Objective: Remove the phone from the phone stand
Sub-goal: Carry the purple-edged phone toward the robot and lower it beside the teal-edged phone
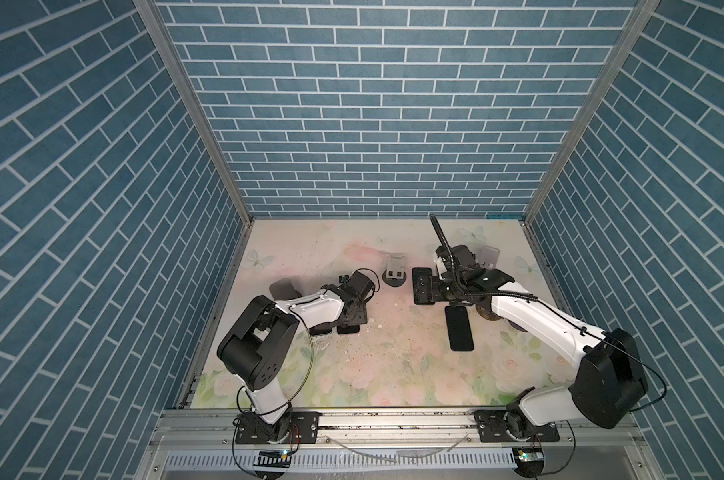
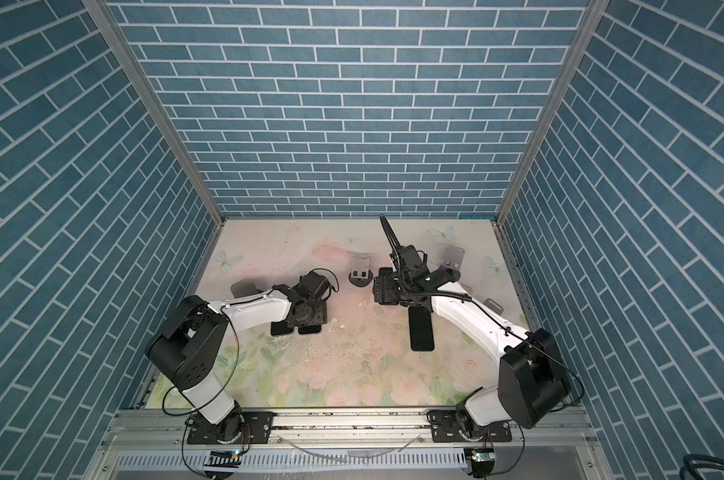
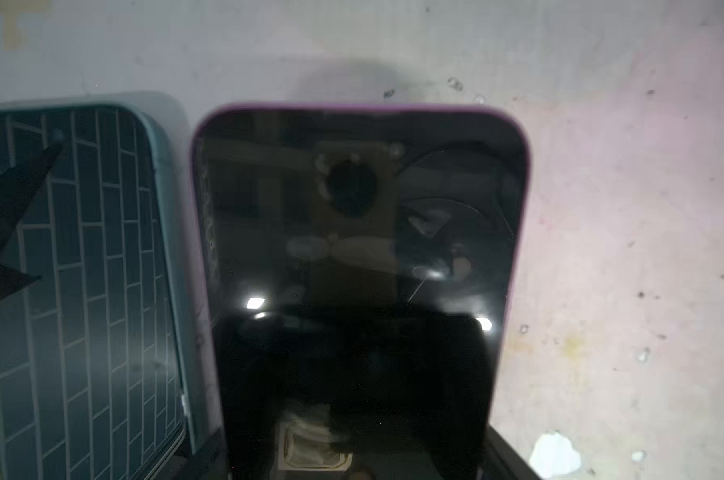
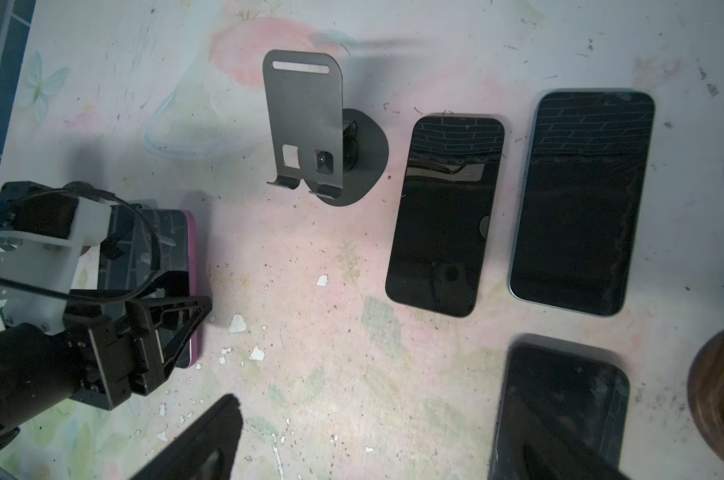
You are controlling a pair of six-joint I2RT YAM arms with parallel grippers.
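Observation:
The robot's left gripper needs to set the pink-rimmed phone down flat on the table (image 1: pixel 344 314) (image 3: pixel 298 344) next to the teal-rimmed phone.
The phone (image 3: pixel 352 249), black-screened with a pink rim, is held a little above the table beside a teal-rimmed phone (image 3: pixel 82 270). My left gripper (image 3: pixel 360 457) is shut across its width near one end. The right wrist view shows the same grip, left gripper (image 4: pixel 173 320) on the pink phone (image 4: pixel 177 241). In a top view the left gripper (image 1: pixel 343 320) covers most of that phone (image 1: pixel 349 328). The phone stand (image 1: pixel 395 270) (image 4: pixel 306 124), grey plate on a round dark base, stands empty at mid-table. My right gripper (image 1: pixel 422 286) (image 4: pixel 381 436) hangs open to its right, holding nothing.
Three dark phones lie face up right of the stand: one (image 4: pixel 443 216), a larger one (image 4: pixel 580 199), a third (image 4: pixel 560 415) (image 1: pixel 459 330). A round wooden base (image 4: pixel 717 395) sits beside them. Other grey stands stand at back right (image 1: pixel 491 255) and behind the left arm (image 1: pixel 281 286).

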